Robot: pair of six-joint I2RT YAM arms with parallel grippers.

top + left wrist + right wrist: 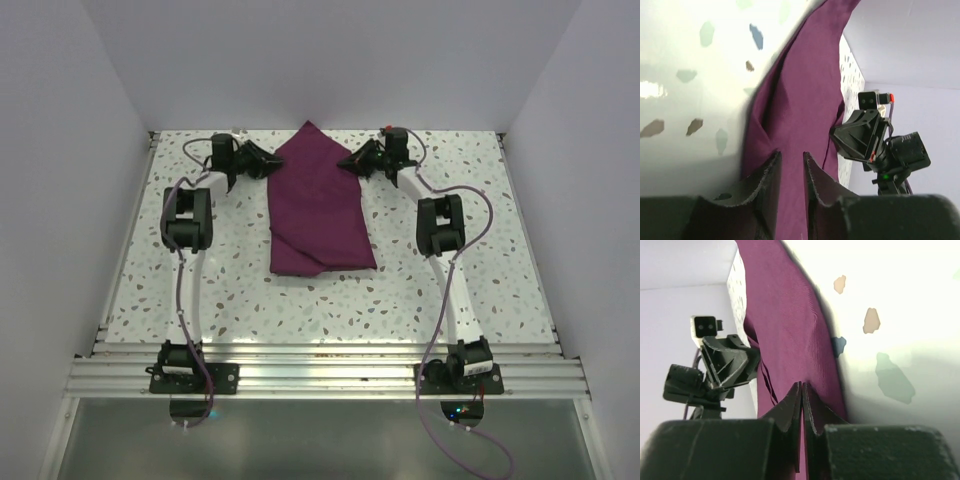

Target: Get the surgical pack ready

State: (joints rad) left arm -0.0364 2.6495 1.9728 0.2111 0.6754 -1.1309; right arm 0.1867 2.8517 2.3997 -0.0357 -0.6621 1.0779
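Note:
The right gripper's fingers are closed against the dark-purple cloth beside its bulging side edge, so the robot should open that gripper and pinch that cloth edge (821,362) before lifting.
A dark-purple cloth (318,205) lies flat, partly folded, in the middle of the speckled table, its point towards the back wall. It wraps nothing. My left gripper (268,160) sits low at the cloth's upper left edge. In the left wrist view this gripper (791,154) is open by a narrow gap, with the cloth (800,100) showing beyond the gap. My right gripper (348,162) is at the upper right edge. In the right wrist view it (801,384) is shut, its tips pinching the cloth (790,315).
White walls close in the table (200,290) on the left, back and right. An aluminium rail (320,375) runs along the near edge by the arm bases. Each wrist view shows the other arm across the cloth: the right arm (875,140) and the left arm (715,365).

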